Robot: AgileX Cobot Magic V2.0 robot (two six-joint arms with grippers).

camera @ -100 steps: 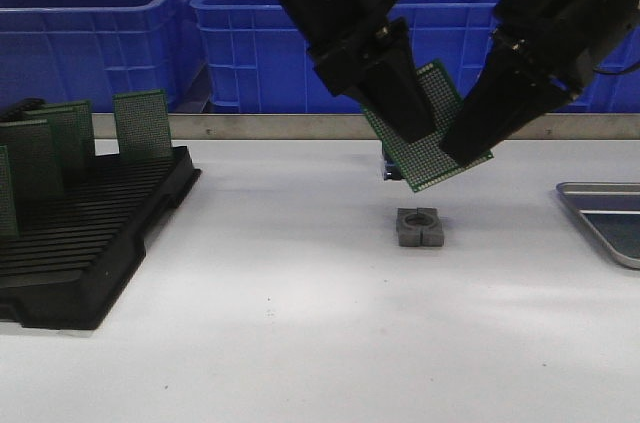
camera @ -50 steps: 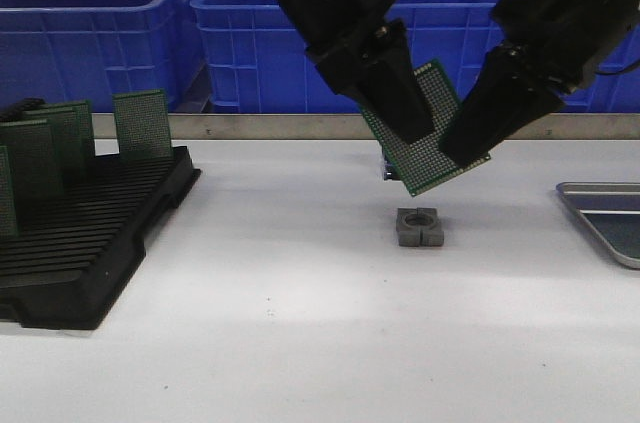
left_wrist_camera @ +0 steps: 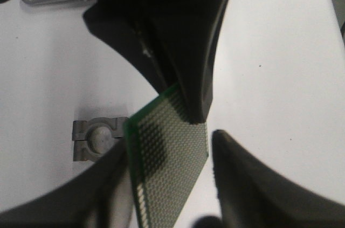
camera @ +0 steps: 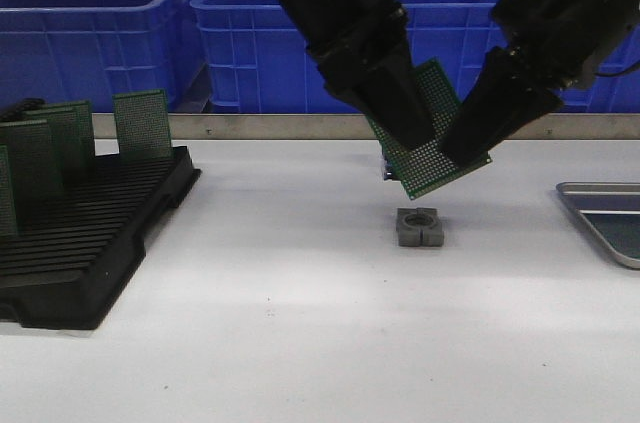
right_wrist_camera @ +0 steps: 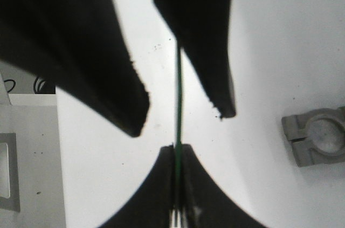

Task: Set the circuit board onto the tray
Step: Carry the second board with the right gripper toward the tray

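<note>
The circuit board will go down flat in the dark near section of the silver-grey tray [camera: 618, 234], put there by my right gripper.
The green perforated circuit board [camera: 428, 161] hangs tilted in the air above mid-table. My right gripper [camera: 466, 149] is shut on its right edge. In the right wrist view the board [right_wrist_camera: 179, 93] is edge-on, pinched between the right gripper [right_wrist_camera: 178, 151] fingers. My left gripper [camera: 408, 135] sits over the board's upper left part. In the left wrist view its fingers [left_wrist_camera: 245, 179] stand apart on either side of the board [left_wrist_camera: 167, 168], with a gap on one side, so the left gripper [left_wrist_camera: 166, 150] is open. The silver-grey tray [camera: 592, 188] lies at the table's right edge, away from both grippers.
A small grey clamp block [camera: 419, 227] lies on the table right under the board. A black slotted rack [camera: 90, 243] holding several upright green boards stands at the left. Big blue crates [camera: 120, 23] line the back behind a metal rail.
The board and both grippers have shifted very slightly down and left. The right gripper's hold on the board is the same.
</note>
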